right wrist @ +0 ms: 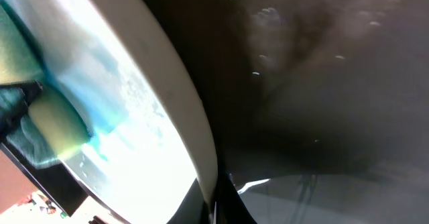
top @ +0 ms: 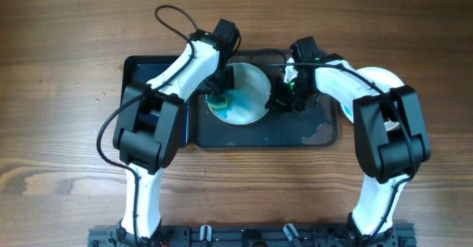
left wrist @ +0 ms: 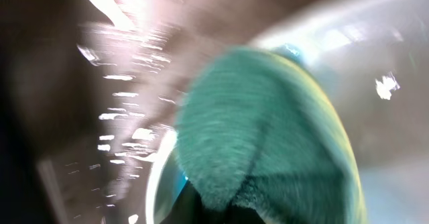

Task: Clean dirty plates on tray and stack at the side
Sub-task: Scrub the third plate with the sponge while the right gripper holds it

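I should release the smeared plate from my right gripper on top of the other white plate (top: 371, 99) next to the dark grey tray.
One white plate (top: 251, 92) with pale blue smears lies in the dark grey tray (top: 295, 132). My left gripper (top: 218, 95) is shut on a green and yellow sponge (top: 219, 99) and presses it on the plate's left part. In the left wrist view the sponge (left wrist: 268, 137) fills the middle, with the plate (left wrist: 382, 63) behind it. My right gripper (top: 279, 95) is shut on the plate's right rim. The right wrist view shows that rim (right wrist: 194, 137) between my fingers (right wrist: 216, 200), with the sponge (right wrist: 53, 120) on the blue smear. Another white plate (top: 384, 77) lies right of the tray, partly hidden by my right arm.
A smaller black tub (top: 137, 73) stands against the tray's left end, partly under my left arm. The wooden table (top: 59, 129) spreads round both. The tray's floor has a pale patch (top: 319, 134) near the front right corner.
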You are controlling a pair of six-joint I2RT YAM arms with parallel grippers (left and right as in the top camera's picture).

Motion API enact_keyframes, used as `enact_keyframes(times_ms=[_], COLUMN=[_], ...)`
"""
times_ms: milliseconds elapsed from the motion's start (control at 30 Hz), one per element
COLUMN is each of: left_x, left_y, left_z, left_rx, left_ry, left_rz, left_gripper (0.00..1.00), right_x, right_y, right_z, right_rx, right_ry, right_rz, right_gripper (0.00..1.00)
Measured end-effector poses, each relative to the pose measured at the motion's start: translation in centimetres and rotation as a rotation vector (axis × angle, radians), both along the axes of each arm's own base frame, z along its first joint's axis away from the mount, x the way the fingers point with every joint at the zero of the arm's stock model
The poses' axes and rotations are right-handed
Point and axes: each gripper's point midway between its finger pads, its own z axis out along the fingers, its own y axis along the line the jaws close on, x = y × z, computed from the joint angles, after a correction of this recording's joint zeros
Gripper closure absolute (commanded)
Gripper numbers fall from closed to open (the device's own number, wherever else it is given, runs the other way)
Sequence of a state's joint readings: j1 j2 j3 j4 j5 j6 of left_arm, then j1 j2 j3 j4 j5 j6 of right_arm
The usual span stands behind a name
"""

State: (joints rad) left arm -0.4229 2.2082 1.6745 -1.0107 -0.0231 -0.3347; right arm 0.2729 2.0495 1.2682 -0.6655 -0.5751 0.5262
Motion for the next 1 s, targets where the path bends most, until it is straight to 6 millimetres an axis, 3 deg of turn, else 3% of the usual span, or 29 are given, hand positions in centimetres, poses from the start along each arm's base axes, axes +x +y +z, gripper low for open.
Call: enact_keyframes(times_ms=[300, 433, 567, 733, 867, 933, 1000], left_x=[-6.9, -7.2, -5.5, -2.8, 0.2, 0.6, 0.3], left_y=[-5.1, -6.8, -7.6, -6.1, -0.7, 1.4, 2.1], left_z=[0.0, -0.1, -0.2, -0.2, 0.6, 1.2, 1.7], left_rx=[-0.166, -0.185, -0.188, -0.059, 0.221, 0.304, 0.333], left_ry=[0.199, 0.166, 0.084, -0.012, -0.154, -0.186, -0.185], left_rz=[-0.511, -0.628, -0.594, -0.399, -0.098, 0.024, 0.079], left_gripper=[0.96, 0.96, 0.96, 0.96, 0.96, 0.96, 0.96], right_x=[0.1, 0.1, 0.6, 0.9, 0.8, 0.5, 0.3], right_y=[-1.2, -1.4, -2.1, -2.0, -1.7, -0.6, -0.3], right_z=[-0.2, -0.2, -0.2, -0.2, -0.1, 0.1, 0.1], right_rx=[-0.010, -0.011, -0.016, -0.013, -0.005, 0.012, 0.016], right_ry=[-0.001, -0.003, -0.011, -0.019, -0.017, -0.021, -0.020], right_rz=[0.003, 0.003, -0.016, -0.022, -0.020, 0.005, 0.013], right_gripper=[0.96, 0.96, 0.96, 0.96, 0.96, 0.96, 0.96])
